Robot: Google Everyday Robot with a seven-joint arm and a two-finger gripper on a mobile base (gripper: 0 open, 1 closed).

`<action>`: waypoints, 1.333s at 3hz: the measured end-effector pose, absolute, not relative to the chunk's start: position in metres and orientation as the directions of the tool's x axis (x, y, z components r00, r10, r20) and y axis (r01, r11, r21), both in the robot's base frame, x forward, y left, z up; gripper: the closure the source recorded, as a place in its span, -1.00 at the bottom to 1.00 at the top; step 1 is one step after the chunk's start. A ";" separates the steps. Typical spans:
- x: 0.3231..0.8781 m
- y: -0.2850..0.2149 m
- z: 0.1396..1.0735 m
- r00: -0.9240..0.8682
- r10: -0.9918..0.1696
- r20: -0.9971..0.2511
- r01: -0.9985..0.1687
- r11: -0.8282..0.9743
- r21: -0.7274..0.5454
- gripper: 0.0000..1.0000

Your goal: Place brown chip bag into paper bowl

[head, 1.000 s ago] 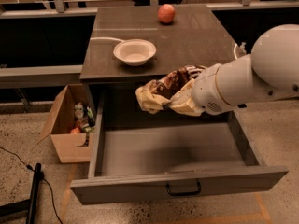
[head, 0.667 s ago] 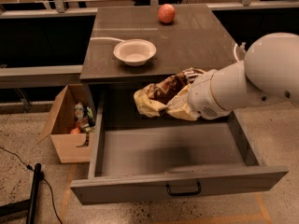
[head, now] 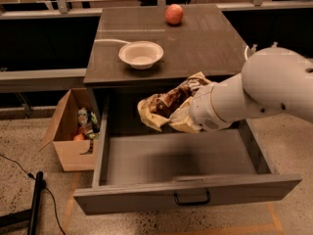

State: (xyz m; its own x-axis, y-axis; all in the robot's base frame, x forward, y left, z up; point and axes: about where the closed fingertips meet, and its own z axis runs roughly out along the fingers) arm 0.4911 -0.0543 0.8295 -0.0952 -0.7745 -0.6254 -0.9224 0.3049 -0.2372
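My gripper needs to release the brown chip bag on the middle of the open grey drawer's bottom [head: 169,141].
The brown chip bag [head: 164,104], crumpled, dark brown with pale yellow patches, hangs in the air over the open drawer, just in front of the tabletop's front edge. My gripper [head: 188,102] is shut on the brown chip bag at its right side; the white arm reaches in from the right. The paper bowl [head: 141,54], off-white and round, sits upright on the dark tabletop, up and to the left of the bag. Nothing shows inside the bowl.
A red-orange fruit [head: 174,13] sits at the back of the tabletop [head: 205,38]. The grey drawer [head: 171,160] stands pulled open below the bag. A cardboard box [head: 73,131] with items stands on the floor to the left. A black pole lies at the lower left.
The arm has carried the bag a little to the left and slightly down, staying over the open drawer. The bowl and fruit have not moved.
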 end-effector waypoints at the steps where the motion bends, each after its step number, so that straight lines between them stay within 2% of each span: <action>1: 0.485 -0.056 0.805 -0.115 -0.782 -0.613 -0.932 0.298 -0.205 1.00; 3: 0.482 -0.060 0.772 -0.123 -0.795 -0.594 -0.941 0.284 -0.186 1.00; 4: 0.479 -0.060 0.767 -0.135 -0.800 -0.585 -0.939 0.292 -0.183 0.65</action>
State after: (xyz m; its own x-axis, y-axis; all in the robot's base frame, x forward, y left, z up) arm 0.4795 -0.0603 0.7666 -0.1345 -0.7997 -0.5851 -0.9389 0.2916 -0.1827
